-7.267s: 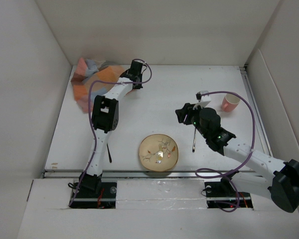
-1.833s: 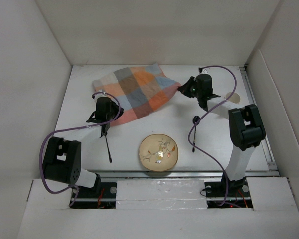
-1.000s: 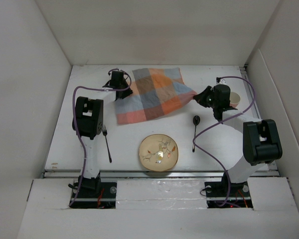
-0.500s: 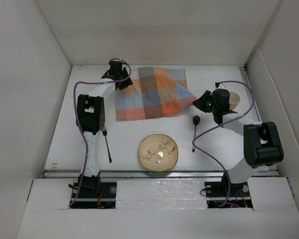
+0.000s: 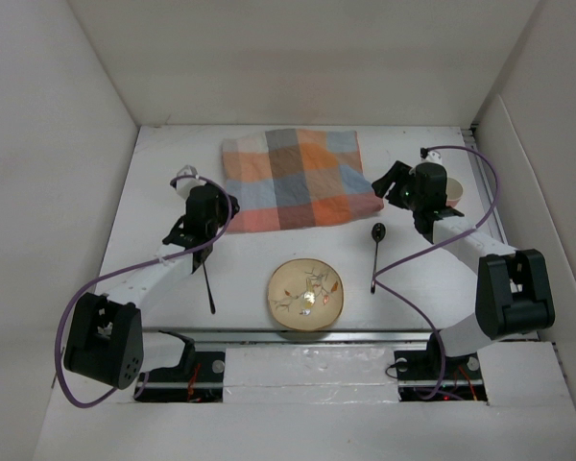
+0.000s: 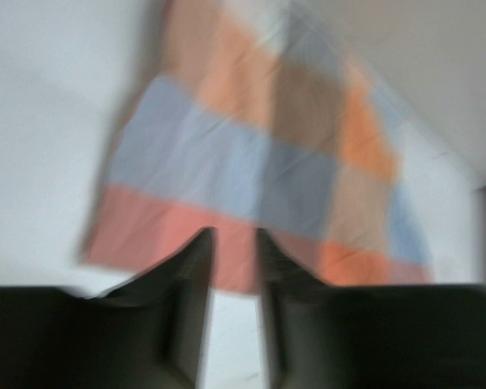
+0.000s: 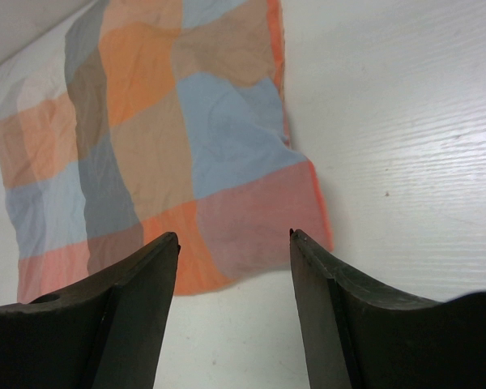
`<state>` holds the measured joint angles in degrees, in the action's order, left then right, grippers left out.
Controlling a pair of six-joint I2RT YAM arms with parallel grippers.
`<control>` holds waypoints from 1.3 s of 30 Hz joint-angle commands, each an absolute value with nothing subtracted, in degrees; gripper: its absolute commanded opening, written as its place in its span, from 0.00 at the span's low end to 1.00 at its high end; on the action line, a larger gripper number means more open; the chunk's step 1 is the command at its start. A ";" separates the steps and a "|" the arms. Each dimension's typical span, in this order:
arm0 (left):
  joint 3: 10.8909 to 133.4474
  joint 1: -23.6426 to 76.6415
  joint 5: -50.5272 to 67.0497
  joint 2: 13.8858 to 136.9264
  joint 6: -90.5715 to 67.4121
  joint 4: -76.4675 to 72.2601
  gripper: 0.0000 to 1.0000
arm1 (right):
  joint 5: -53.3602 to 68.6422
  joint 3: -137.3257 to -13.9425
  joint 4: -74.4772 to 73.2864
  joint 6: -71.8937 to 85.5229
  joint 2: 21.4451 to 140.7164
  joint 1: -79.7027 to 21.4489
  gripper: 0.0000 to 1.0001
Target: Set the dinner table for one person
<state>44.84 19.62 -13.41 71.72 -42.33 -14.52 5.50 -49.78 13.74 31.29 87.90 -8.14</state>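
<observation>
My left gripper's empty fingers are nearly closed beside the placemat's front corner, so they should open and pinch that corner [image 5: 231,230] before lifting the placemat.
The white dinner table [image 5: 154,182] carries an orange, blue and grey checked placemat [image 5: 298,181] spread flat at the back centre. My left gripper [image 5: 219,207] hovers just off the mat's front-left corner. In the blurred left wrist view its jaws [image 6: 235,235] stand a narrow gap apart with nothing between them, and the placemat [image 6: 259,170] lies ahead. My right gripper [image 5: 382,182] sits at the mat's right corner. In its wrist view the gripper [image 7: 235,235] is wide open and empty, the placemat [image 7: 146,146] just beyond the tips.
A cream patterned plate [image 5: 306,294] sits near the front centre. To its left lies a fork [image 5: 207,280], to its right a dark spoon [image 5: 375,254]. A pink cup [image 5: 452,192] stands behind my right gripper. A metal rail [image 5: 307,334] runs along the near edge.
My right gripper has opened and let go of the mat's right corner. My left arm has swung from the back-left corner down to the front-left. The mat now lies flatter and squarer.
</observation>
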 commanded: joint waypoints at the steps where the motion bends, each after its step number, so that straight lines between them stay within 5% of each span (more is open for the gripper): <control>1: 37.37 18.98 -13.36 70.41 -49.03 -10.92 0.34 | 0.36 -50.71 12.22 28.22 81.93 -8.96 0.66; 2: 35.27 18.98 -13.97 68.92 -52.26 -9.77 0.45 | -1.82 -50.19 11.43 28.04 80.96 -8.96 0.67; 5: 33.93 18.98 -16.26 67.94 -56.59 -6.51 0.47 | -3.25 -48.87 10.64 27.60 76.92 -8.96 0.69; 13: 39.36 19.69 -20.12 79.43 -62.04 -0.72 0.51 | -1.41 -47.20 11.95 26.98 70.67 -12.47 0.69; 19: 56.66 19.69 -21.79 99.29 -64.59 15.60 0.47 | -1.32 -45.71 11.60 26.54 67.59 -13.10 0.69; 23: 63.28 20.30 -23.11 105.91 -66.61 20.39 0.38 | -0.97 -44.56 11.86 26.37 66.45 -14.15 0.69; 28: 57.30 20.30 -20.83 100.99 -66.18 12.31 0.38 | -0.88 -44.30 12.13 26.28 66.36 -14.77 0.69; 31: 55.55 20.30 -20.13 99.76 -65.83 11.51 0.01 | -1.41 -44.56 12.13 26.28 66.62 -14.77 0.69; 39: 53.70 20.12 -22.50 93.70 -63.81 12.65 0.00 | -2.20 -43.33 9.76 27.86 70.48 -12.92 0.73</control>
